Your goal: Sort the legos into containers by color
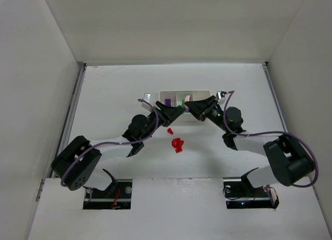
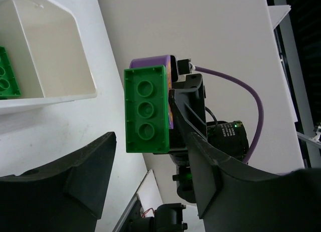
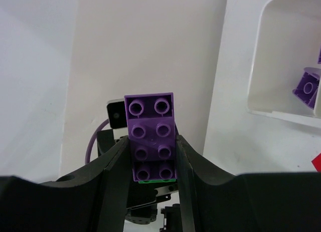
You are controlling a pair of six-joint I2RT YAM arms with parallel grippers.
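Observation:
Next, I drop my right gripper's purple lego in the white tray's compartment (image 1: 171, 100) already holding purple legos.
My right gripper (image 3: 153, 142) is shut on a purple lego (image 3: 152, 132) with a green lego (image 3: 155, 181) stuck under it. In the left wrist view that green lego (image 2: 146, 109) hangs just past my open left gripper (image 2: 153, 142), with the purple lego (image 2: 153, 63) behind it. Both grippers, left (image 1: 174, 111) and right (image 1: 193, 108), meet just in front of the white tray (image 1: 202, 93). A purple lego (image 1: 168, 101) lies in the tray's left compartment and a green lego (image 1: 182, 102) in the middle one. Two red legos (image 1: 177, 144) lie on the table nearer me.
The tray's wall (image 2: 60, 51) and a green lego (image 2: 7, 76) inside it show in the left wrist view. The tray's rim (image 3: 271, 56) and a purple lego (image 3: 306, 85) show in the right wrist view. White walls enclose the table on three sides.

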